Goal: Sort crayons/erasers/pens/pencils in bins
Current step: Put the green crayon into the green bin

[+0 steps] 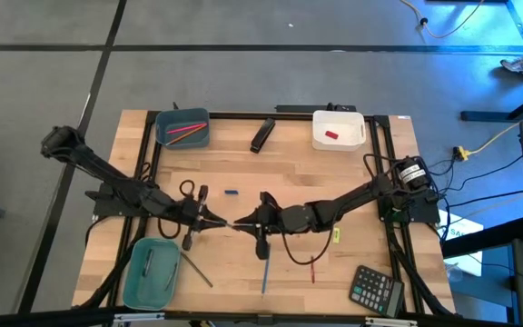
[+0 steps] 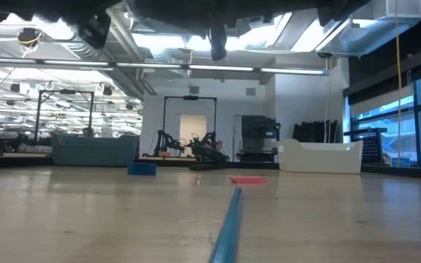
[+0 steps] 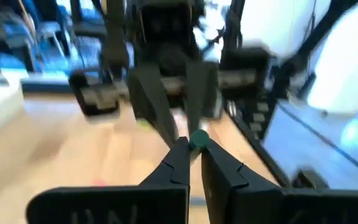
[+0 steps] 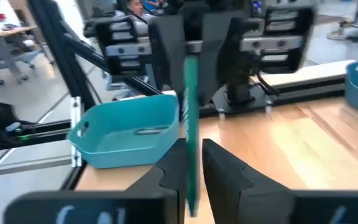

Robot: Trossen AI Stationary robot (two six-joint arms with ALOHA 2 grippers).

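Observation:
My left gripper should put the green stick down on the bottom of the teal bin (image 1: 159,272), with the other crayons.
A thin green stick (image 4: 189,106) hangs level above the table's middle, between my two grippers, which face each other tip to tip. My left gripper (image 1: 218,221) reaches in from the table's left and is shut on the stick's end (image 3: 198,140). My right gripper (image 1: 243,222) reaches in from the right and is shut on the stick's other part. A blue pencil (image 1: 266,272) lies flat on the table near the front edge. The blue-grey bin (image 1: 182,127) holds pink-red sticks, the white bin (image 1: 339,130) a red eraser (image 1: 331,135), the teal bin (image 1: 150,271) a few crayons. My left gripper pinches the green stick's round end (image 3: 198,140) between its two fingertips (image 3: 178,155). It comes in level from the table's left, fingers lying along the stick. The stick is clear of the table. My right gripper has the green stick (image 4: 189,158) between its two fingers, lying along them and running back toward the wrist. It comes in level from the table's right. The stick pokes out past the fingertips toward my left gripper, level and clear of the table.
A black stapler-like object (image 1: 261,134) lies at the back between the bins. A calculator (image 1: 375,289) sits at the front right. A dark pen (image 1: 198,270), a thin red pen (image 1: 313,270) and a small blue piece (image 1: 231,193) lie loose on the wood.

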